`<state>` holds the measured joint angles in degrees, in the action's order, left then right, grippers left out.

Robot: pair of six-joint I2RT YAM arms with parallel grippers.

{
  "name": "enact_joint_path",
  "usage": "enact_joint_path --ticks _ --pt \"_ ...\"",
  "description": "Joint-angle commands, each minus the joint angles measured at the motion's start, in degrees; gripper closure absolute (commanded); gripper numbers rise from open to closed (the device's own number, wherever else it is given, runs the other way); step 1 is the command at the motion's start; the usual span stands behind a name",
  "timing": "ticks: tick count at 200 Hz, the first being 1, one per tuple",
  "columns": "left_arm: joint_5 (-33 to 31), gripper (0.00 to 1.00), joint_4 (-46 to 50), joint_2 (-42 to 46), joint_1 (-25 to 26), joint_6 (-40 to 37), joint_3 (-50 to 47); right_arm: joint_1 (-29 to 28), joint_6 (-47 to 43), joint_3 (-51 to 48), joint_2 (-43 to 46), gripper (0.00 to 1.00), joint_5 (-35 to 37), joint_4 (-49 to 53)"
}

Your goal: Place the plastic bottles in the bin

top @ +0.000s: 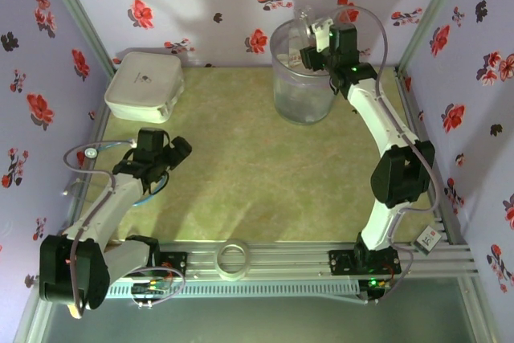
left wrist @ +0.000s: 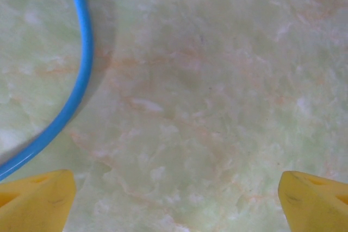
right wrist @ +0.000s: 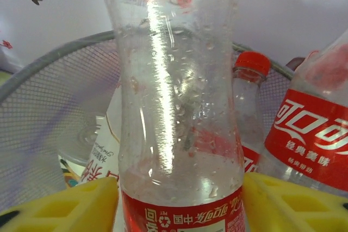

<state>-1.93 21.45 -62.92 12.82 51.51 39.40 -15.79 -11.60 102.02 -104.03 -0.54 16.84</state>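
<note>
I should take a new grip on the clear bottle with my right gripper and lean it toward the bin's emptier side (top: 285, 46), as it stands high above the bin's back rim beside other bottles.
My right gripper (right wrist: 179, 205) is shut on a clear plastic bottle (right wrist: 174, 96) with a red label, its yellow fingers (right wrist: 65, 210) pressed against both sides. The bottle hangs over the mouth of the bin (right wrist: 49, 96), where several other plastic bottles lie: one with a red cap (right wrist: 251, 69), one with a red label (right wrist: 315, 134), one with a white label (right wrist: 100, 161). In the top view the right gripper (top: 317, 38) is above the bin (top: 301, 94) at the back of the table. My left gripper (top: 173, 154) stands open low over the mat, nothing between its fingertips (left wrist: 32, 199).
A flat white rounded box (top: 143, 86) sits at the back left corner. A roll of tape (top: 234, 259) rests on the front rail. A blue cable (left wrist: 81, 69) curves over the mat near the left gripper. Floral walls close off three sides.
</note>
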Motion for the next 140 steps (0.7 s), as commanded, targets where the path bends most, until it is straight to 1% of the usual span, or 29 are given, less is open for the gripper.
enact_joint_path --ticks 1,14,40,68,83,101,113,130,140 --pt "1.9 0.04 -1.2 -1.3 0.6 -2.2 3.8 0.0 1.3 3.0 2.0 0.26 -3.5 3.3" --pt "2.3 0.04 -1.6 -1.7 0.9 -2.2 4.0 0.0 1.6 3.4 2.7 0.21 -3.6 3.2" --pt "2.4 0.04 -1.8 -1.8 1.2 -2.1 3.5 0.0 1.7 4.6 3.8 0.18 -2.6 2.6" --pt "2.4 0.04 -2.1 -1.5 1.1 -1.8 2.5 0.4 1.7 8.3 2.2 0.18 -1.4 2.3" --pt "2.5 0.04 -2.3 -1.4 1.1 -1.6 2.3 1.3 3.4 11.8 -0.3 0.21 -1.8 2.6" --pt "2.5 0.04 -2.4 -1.2 1.2 -1.7 2.2 2.8 7.7 17.8 -4.6 0.26 -4.7 4.9" --pt "2.4 0.04 -2.4 -1.1 1.1 -1.6 2.0 3.9 11.6 21.9 -7.5 0.3 -8.4 6.3" --pt "2.4 0.04 -2.5 -1.0 1.1 -1.7 1.8 5.5 16.5 25.8 -11.3 0.31 -15.3 6.1" --pt "2.4 0.04 -2.6 -1.0 1.1 -1.8 1.7 6.1 18.1 27.3 -13.1 0.31 -17.5 5.7"
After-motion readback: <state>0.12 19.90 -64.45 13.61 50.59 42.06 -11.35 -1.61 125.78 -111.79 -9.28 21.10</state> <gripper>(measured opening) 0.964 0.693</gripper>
